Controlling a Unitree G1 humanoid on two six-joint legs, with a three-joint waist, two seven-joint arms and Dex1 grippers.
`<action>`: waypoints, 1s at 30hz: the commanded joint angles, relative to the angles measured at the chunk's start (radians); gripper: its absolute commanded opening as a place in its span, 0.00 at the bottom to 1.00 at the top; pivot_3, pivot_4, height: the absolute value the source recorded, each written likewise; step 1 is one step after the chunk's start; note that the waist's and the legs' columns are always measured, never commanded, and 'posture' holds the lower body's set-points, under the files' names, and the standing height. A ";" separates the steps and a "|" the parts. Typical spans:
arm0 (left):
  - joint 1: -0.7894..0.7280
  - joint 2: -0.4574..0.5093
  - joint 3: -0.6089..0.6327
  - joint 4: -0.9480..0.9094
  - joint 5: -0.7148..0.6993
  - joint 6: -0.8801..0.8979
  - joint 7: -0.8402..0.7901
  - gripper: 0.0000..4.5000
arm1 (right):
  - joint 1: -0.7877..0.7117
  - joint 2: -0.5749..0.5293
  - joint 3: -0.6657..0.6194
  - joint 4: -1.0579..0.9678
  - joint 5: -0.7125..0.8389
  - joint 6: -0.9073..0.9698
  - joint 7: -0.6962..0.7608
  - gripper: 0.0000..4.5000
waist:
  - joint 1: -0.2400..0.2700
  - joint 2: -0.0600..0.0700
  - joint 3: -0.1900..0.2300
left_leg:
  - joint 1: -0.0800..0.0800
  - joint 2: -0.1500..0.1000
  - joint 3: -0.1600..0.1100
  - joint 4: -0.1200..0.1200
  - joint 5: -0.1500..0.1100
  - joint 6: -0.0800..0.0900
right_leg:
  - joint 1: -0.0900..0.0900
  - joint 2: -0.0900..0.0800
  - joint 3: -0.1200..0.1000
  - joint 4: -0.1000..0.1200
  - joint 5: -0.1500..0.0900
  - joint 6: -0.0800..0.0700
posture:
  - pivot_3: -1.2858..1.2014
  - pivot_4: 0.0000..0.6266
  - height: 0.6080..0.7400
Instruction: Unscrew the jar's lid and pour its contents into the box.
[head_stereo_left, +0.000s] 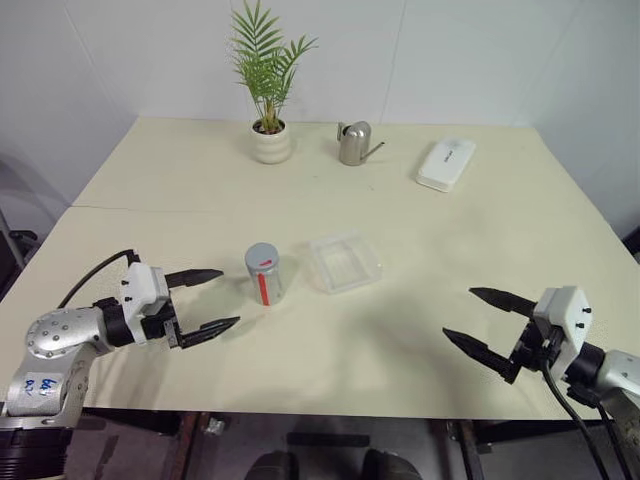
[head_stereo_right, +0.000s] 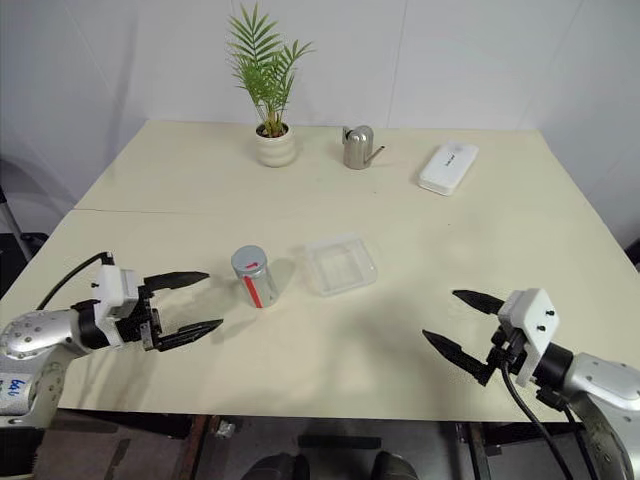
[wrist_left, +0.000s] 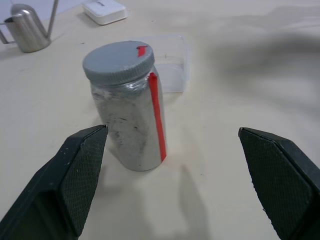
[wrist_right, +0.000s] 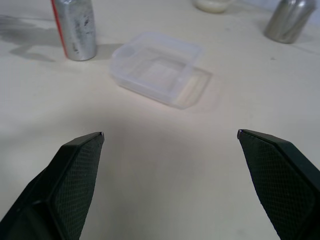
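Note:
I will move my left gripper to the jar next and close it around its body (head_stereo_left: 266, 287) (wrist_left: 131, 122) below the grey lid, so that the lid stays free.
The jar (head_stereo_left: 265, 275) stands upright near the middle of the table, greyish with a red stripe down its side, and its grey lid (wrist_left: 118, 61) sits screwed on top. Just right of it lies the clear shallow box (head_stereo_left: 345, 262), with nothing visible inside. My left gripper (head_stereo_left: 212, 300) is open, a short way left of the jar and pointing at it, touching nothing. Far to the right near the front edge, my right gripper (head_stereo_left: 481, 317) is open and holds nothing. The contents cannot be seen through the jar wall.
At the back of the cream table (head_stereo_left: 150, 180) stand a potted palm (head_stereo_left: 268, 95), a small metal watering can (head_stereo_left: 354, 143) and a white oblong case (head_stereo_left: 446, 163). The table's front edge runs just below both grippers.

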 joint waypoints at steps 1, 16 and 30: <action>0.003 0.000 0.005 -0.020 0.020 -0.025 0.011 0.99 | -0.042 -0.002 -0.004 -0.010 0.013 -0.011 -0.014 1.00 | 0.001 0.000 0.000 | 0.001 0.000 0.000 0.000 0.000 0.000 | 0.000 0.000 0.000 0.000 0.000 0.000 | 0.52 0.24 1.00; 0.267 -0.327 -0.047 -0.364 0.210 0.041 0.552 0.99 | -0.407 0.066 0.283 0.100 0.016 0.029 0.015 1.00 | 0.007 0.000 0.000 | 0.003 0.001 0.005 0.000 -0.003 0.001 | 0.000 0.000 0.005 -0.001 0.000 -0.001 | 0.52 0.24 1.00; 0.135 -0.524 -0.227 -0.254 0.482 -0.024 0.829 0.99 | -0.445 0.109 0.360 -0.024 0.085 0.150 -0.025 1.00 | 0.031 -0.001 0.000 | -0.004 0.001 0.007 0.004 -0.004 0.002 | -0.006 0.001 0.006 0.000 0.001 -0.001 | 0.52 0.24 1.00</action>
